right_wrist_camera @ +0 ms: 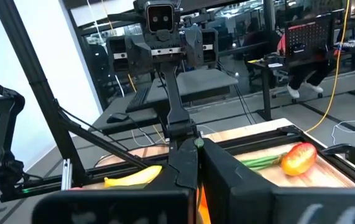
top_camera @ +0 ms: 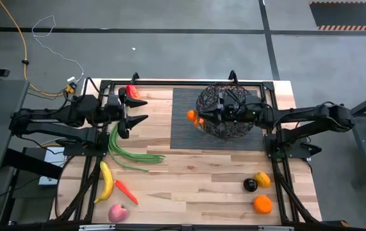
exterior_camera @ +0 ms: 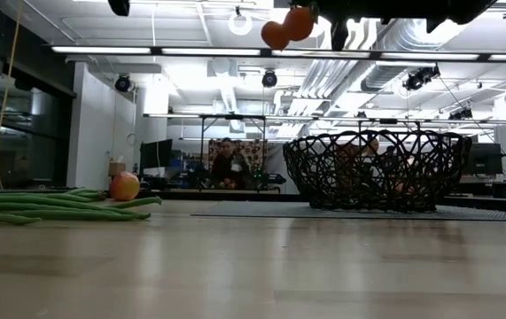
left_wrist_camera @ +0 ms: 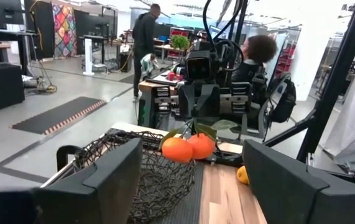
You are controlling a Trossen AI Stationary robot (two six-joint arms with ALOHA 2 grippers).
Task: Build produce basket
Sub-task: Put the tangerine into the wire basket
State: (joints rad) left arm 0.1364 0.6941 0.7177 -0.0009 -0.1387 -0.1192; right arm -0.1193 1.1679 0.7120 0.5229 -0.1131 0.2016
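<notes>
The pair of oranges, hanging above the basket's rim now, will be released by my right gripper inside the black wire basket [top_camera: 229,105], just past the middle of the basket.
My right gripper [top_camera: 202,117] reaches level over the black wire basket [top_camera: 231,110], which stands on a dark ribbed mat [top_camera: 183,131], and is shut on a pair of oranges [left_wrist_camera: 188,148]. The oranges hang above the basket's left rim. My left gripper [top_camera: 145,110] stands open at the table's left with nothing between its fingers. A red-yellow mango [top_camera: 131,90] lies just beyond it and long green beans [top_camera: 128,153] lie nearer. A banana [top_camera: 106,181], a carrot [top_camera: 126,190] and an apple [top_camera: 118,213] lie at the near left. My right gripper holds the pair of oranges by the leafy stem at their top [left_wrist_camera: 196,127], pinched between its shut fingers [right_wrist_camera: 186,171]. The fingers come level from the table's right. The oranges hang below the fingertips, clear of the table and above the basket's rim [exterior_camera: 286,27].
A dark round fruit [top_camera: 250,185], a yellow-orange fruit [top_camera: 263,179] and an orange [top_camera: 263,204] lie at the near right. Bare wood runs along the near middle. People show in the room beyond the table.
</notes>
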